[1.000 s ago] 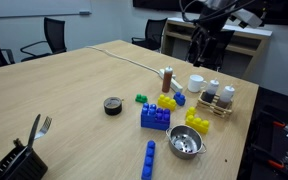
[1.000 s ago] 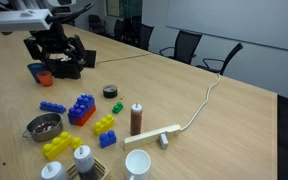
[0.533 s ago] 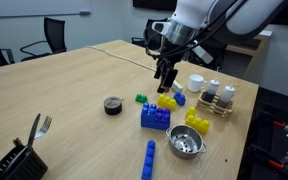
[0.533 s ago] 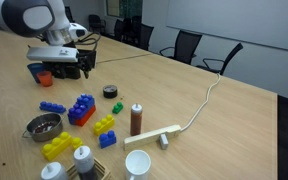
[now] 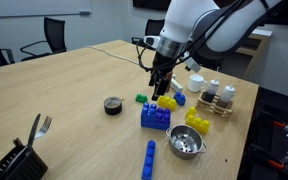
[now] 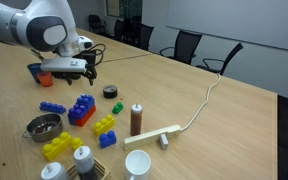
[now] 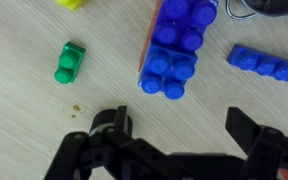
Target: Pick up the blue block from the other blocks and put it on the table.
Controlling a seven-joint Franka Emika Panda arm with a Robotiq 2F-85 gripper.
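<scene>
Next, my gripper closes on the sides of the lighter blue block, which is at the end of the blue pair [image 5: 148, 114] [image 7: 167, 72] closest to the small green brick.
The blue block [image 5: 154, 115] is a wide studded brick next to its twin in the cluster of other blocks; both show in the other exterior view [image 6: 81, 108]. In the wrist view the pair [image 7: 179, 45] lies just ahead of the jaws, with an orange edge along its left side. A small green brick [image 7: 69, 62] sits to the left and a long blue bar [image 7: 267, 65] to the right. My gripper [image 5: 158, 95] hangs open and empty just above and beside the blue blocks [image 6: 77, 76]. Its fingers [image 7: 112, 122] stand wide apart over bare table [image 7: 24, 110].
A metal bowl [image 5: 185, 144], yellow bricks [image 5: 196, 123] and the blue bar [image 5: 148, 160] lie near the table's edge. A tape roll [image 5: 113, 105], brown bottle [image 6: 136, 119], white cup [image 6: 137, 163], a rack of small jars [image 5: 219, 100] and a cable [image 5: 124, 55] stand around.
In the other exterior view, the arm has swung in from the right and come down over the block cluster. The gripper stays open. No block has moved.
</scene>
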